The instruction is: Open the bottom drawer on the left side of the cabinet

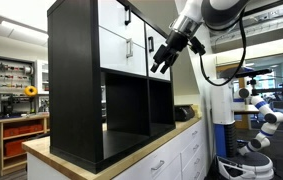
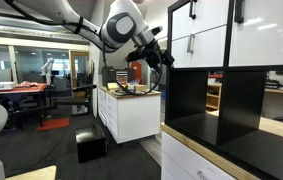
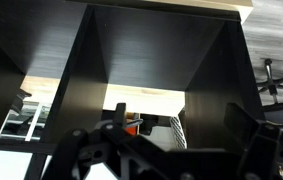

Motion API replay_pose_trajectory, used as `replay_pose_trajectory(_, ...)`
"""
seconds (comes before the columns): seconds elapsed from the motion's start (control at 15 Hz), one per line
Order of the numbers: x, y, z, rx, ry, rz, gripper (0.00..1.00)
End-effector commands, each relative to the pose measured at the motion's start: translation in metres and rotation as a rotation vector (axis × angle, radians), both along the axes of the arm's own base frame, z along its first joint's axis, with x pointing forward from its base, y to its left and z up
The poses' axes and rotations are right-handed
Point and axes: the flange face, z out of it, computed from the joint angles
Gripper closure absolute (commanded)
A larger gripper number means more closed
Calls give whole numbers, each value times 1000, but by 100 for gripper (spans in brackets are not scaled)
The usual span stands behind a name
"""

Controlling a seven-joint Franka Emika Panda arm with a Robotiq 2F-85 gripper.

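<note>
Next, I close on the upper part [image 1: 130,43] of the bottom drawer's grey handle, beside the cabinet's tall black side.
The cabinet [image 1: 76,90] is a tall black cube-shelf unit standing on a counter; it also shows in an exterior view [image 2: 241,110]. White drawer fronts with small black or grey handles fill its upper rows, and open black cubbies lie below. The bottom drawer on the left [image 1: 114,50] looks shut in both exterior views [image 2: 199,52]. My gripper [image 1: 161,66] is open and empty. It hangs in the air in front of the drawers, apart from them [image 2: 163,58]. The wrist view shows the open fingers [image 3: 181,125] facing the dark cubbies [image 3: 151,50].
The cabinet stands on a wood-topped counter [image 1: 146,140] with white drawers and silver pulls [image 1: 171,160]. A white robot [image 1: 261,120] stands beyond it. A second white counter [image 2: 131,110] holds clutter, and a black box [image 2: 91,145] lies on the floor.
</note>
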Motion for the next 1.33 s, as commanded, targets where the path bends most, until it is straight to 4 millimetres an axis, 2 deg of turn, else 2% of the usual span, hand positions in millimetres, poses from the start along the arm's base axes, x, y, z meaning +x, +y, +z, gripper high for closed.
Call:
replay_pose_trajectory(0.0,0,-1,1,0,1,1,0)
replay_pose_trajectory(0.27,0,0,0,0,1,1,0)
replay_pose_trajectory(0.53,-3,13,10,0,-48,-20,0)
replay_pose_trajectory(0.93,-2,37,44,-70,-153,-19,0)
replay_pose_trajectory(1.27,4,33,78,-108,-248,-63,0)
